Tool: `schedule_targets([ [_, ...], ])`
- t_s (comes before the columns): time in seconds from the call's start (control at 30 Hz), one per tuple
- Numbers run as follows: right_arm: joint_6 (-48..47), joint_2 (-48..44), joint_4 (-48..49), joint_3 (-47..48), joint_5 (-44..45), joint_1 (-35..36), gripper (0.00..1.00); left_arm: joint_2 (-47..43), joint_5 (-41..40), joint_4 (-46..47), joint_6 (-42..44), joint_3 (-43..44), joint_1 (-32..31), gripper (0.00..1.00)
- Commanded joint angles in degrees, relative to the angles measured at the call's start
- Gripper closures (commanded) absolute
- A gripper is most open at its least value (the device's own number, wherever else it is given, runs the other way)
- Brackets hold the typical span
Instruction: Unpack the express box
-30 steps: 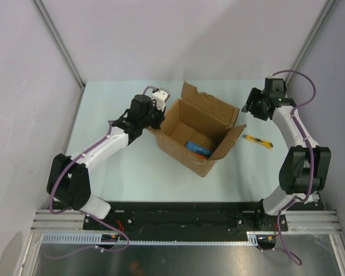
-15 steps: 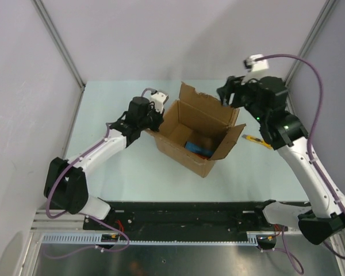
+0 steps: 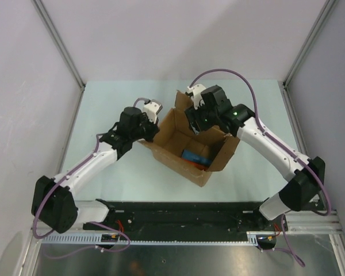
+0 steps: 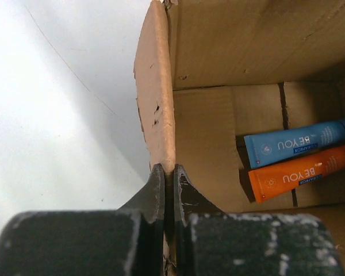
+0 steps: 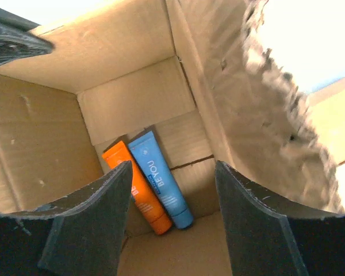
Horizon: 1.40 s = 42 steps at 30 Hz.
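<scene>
Next, the robot's right gripper needs to reach down to the blue tube and grip the blue tube's body [image 3: 190,155] [image 5: 150,161] close to the tube's flat end.
The express box [image 3: 178,164], brown cardboard, stands open in the middle of the table. My left gripper [image 3: 151,131] is shut on the box's left wall edge [image 4: 155,103], with the cardboard pinched between the fingertips [image 4: 168,169]. My right gripper [image 3: 198,123] hangs open over the box's far side, pointing down into it, nothing between its fingers [image 5: 172,172]. On the box floor lie a blue tube [image 5: 161,178] and an orange tube [image 5: 141,192] side by side; the left wrist view also shows the blue tube [image 4: 299,144] and the orange tube [image 4: 299,175].
A torn upright flap [image 5: 276,115] rises close to the right gripper's right finger. The pale green table [image 3: 103,103] is walled by white panels at left, back and right. The black rail [image 3: 184,210] with the arm bases runs along the near edge.
The right arm swung from the back right corner leftward, and its open gripper now sits over the box. The left gripper and the box shifted slightly left and nearer.
</scene>
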Motion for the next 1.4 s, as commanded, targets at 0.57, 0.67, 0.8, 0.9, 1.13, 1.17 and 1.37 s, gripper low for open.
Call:
schedule_targets([
  [0.57, -4.3, 19.6, -10.2, 7.8, 7.2, 5.8, 0.34, -8.1, 3.7, -2.8, 7.9, -5.5, -0.6, 1.0],
  [0.67, -3.1, 20.0, -7.9, 6.9, 5.7, 5.3, 0.33, -6.0, -1.6, -2.7, 9.1, -5.2, -1.0, 1.0],
  [0.8, -0.4, 20.0, -5.8, 4.6, 7.7, 8.0, 0.34, -2.4, -7.5, -1.9, 11.1, -4.2, -1.6, 1.0],
  [0.9, 1.7, 21.1, -4.7, 4.3, 6.8, 8.8, 0.35, 1.4, -10.4, -1.2, 12.6, -3.1, -1.7, 1.0],
  [1.13, 6.2, 24.3, -5.3, 9.0, 1.5, 4.9, 0.35, 3.9, -8.5, 14.6, 21.8, -5.3, -1.8, 1.0],
  [1.17, 6.0, 24.6, -5.4, 9.4, 1.8, 4.6, 0.36, 4.1, -8.2, 16.4, 21.9, -6.4, -1.7, 1.0],
  [1.37, 3.5, 26.2, -7.0, 13.5, 4.6, 4.2, 0.37, 4.6, -5.2, 22.7, 26.7, -5.4, -1.1, 1.0],
])
